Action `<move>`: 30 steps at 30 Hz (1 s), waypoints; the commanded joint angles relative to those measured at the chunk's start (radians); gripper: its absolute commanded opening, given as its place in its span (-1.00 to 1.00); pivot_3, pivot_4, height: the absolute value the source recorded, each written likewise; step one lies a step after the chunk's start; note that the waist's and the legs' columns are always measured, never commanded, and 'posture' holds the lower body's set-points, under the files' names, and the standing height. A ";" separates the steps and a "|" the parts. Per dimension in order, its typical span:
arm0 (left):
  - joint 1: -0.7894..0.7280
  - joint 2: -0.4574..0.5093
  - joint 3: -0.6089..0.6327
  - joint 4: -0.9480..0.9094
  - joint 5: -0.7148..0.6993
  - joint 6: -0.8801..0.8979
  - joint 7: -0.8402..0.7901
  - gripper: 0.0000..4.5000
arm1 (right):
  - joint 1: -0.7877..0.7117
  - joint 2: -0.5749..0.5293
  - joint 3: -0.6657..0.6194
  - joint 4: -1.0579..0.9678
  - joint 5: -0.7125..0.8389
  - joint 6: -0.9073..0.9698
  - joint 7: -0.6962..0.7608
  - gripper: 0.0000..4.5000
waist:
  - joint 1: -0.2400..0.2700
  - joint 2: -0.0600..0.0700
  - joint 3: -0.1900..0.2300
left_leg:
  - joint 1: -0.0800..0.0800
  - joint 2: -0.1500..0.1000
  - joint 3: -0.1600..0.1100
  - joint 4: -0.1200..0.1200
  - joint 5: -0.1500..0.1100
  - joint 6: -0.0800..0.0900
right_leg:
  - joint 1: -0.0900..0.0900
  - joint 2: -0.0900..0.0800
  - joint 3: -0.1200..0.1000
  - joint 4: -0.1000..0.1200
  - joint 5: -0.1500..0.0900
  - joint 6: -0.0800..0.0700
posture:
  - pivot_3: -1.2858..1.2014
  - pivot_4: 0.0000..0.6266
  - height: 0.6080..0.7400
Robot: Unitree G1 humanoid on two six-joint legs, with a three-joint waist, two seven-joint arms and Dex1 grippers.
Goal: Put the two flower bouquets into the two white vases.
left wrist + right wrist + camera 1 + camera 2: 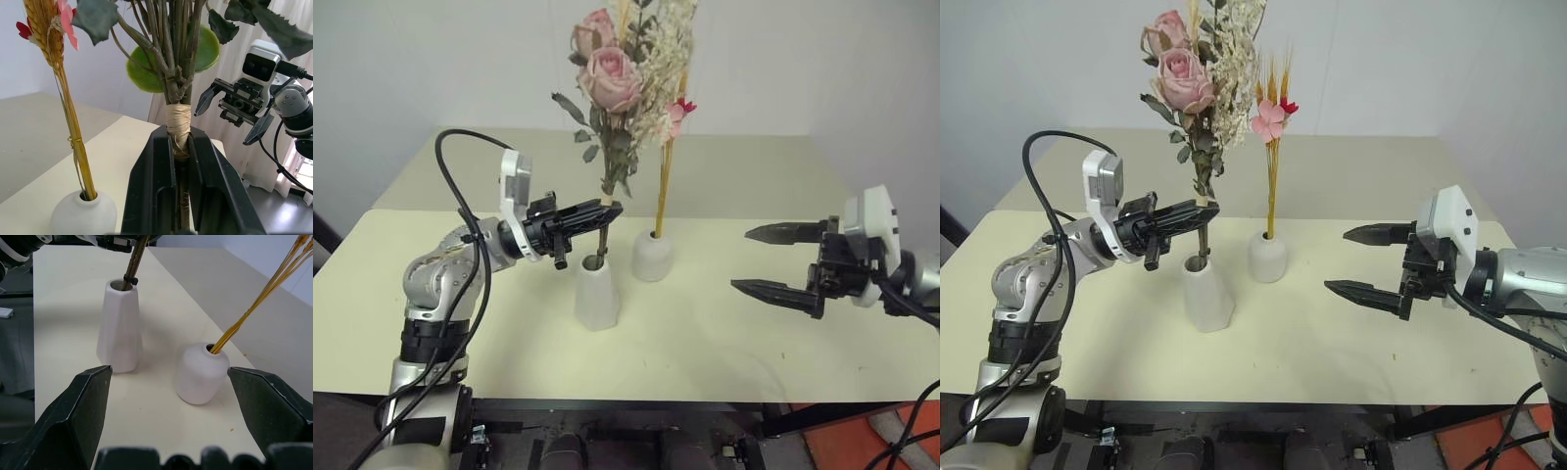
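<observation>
The bushy rose bouquet will go down in the opening of the taller cone vase [595, 264], and my left gripper needs to let go of it there.
My left gripper [610, 211] is shut on the paper-wrapped stems [178, 122] of the bushy rose bouquet [612, 73], held upright. The stems' lower end dips into the mouth of the taller cone vase [596, 294], as the right wrist view shows at the rim [124, 284]. Just right of it stands the shorter dome vase [652, 257], with the slim bouquet of yellow stalks [664, 186] standing in its hole. My right gripper [740, 259] hovers open to the right of both vases, pointing toward them, with nothing between its fingers.
The vases stand near the middle of a pale cream table [724, 343] with bare surface around them and its front edge close to me. A white wall rises behind the table's far edge.
</observation>
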State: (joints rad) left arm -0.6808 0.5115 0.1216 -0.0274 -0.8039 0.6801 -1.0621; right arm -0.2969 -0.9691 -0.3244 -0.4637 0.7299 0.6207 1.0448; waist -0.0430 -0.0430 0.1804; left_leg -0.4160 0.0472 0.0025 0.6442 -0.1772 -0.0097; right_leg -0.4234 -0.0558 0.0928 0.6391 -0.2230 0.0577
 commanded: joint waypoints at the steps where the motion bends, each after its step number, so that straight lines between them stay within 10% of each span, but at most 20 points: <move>1: 0.009 0.016 0.004 -0.040 0.001 -0.008 -0.008 -0.95 | -0.002 -0.005 -0.028 -0.023 0.014 -0.015 -0.009 1.00 | 0.000 0.000 0.000 | 0.000 0.000 0.000 0.000 0.000 0.000 | 0.000 0.000 0.000 0.000 0.000 0.000 | 0.03 -0.52 1.00; 30: 0.072 0.010 0.050 -0.074 -0.011 -0.066 0.038 -0.95 | -0.024 -0.002 0.006 0.006 -0.011 -0.051 -0.013 1.00 | -0.001 0.000 0.000 | 0.001 0.000 0.000 0.000 0.000 0.000 | 0.000 0.000 0.000 0.000 0.000 0.000 | 0.03 -0.52 1.00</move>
State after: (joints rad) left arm -0.6088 0.5210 0.1502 -0.0868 -0.8047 0.6306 -1.0292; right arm -0.3086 -0.9675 -0.2949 -0.4431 0.7196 0.5943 1.0375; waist -0.0440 -0.0430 0.1803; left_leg -0.4154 0.0473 0.0026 0.6440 -0.1773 -0.0097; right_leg -0.4232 -0.0557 0.0927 0.6389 -0.2232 0.0572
